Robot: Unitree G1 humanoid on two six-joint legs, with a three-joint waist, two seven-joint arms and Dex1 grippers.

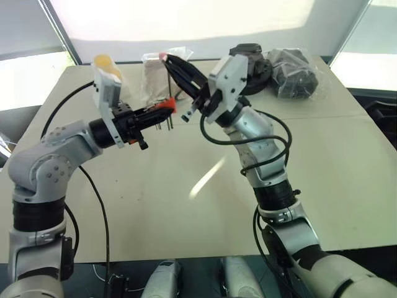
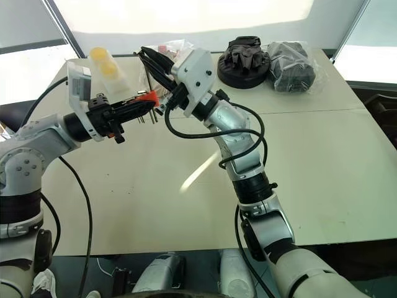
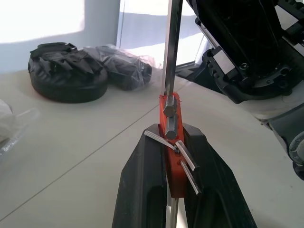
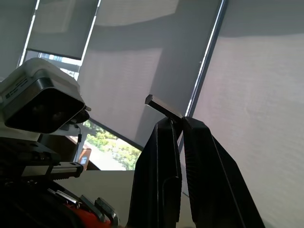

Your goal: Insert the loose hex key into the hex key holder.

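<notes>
The red-orange hex key holder, still held above the table, will be let go by my left gripper on the beige table, at the bright streak's far end [image 1: 217,162].
My left gripper [image 1: 156,113] is shut on the red-orange hex key holder [image 1: 165,106], held above the table with its short dark keys hanging down. In the left wrist view the holder [image 3: 174,171] sits clamped between the two black fingers. My right gripper [image 1: 166,59] reaches in from the right, pointing up and left, and is shut on the loose hex key [image 1: 170,81]. The key's long leg [image 3: 172,47] runs straight down to the holder's top and meets it there. Its short bent leg [image 4: 162,107] sticks out above the right fingertips.
On the beige table [image 1: 217,205], a round black pouch [image 1: 248,59] and a clear bag of dark items [image 1: 298,74] lie at the far right. A yellow item [image 1: 107,65] and a brownish bag [image 1: 155,77] sit at the far left. Black cables hang from both arms.
</notes>
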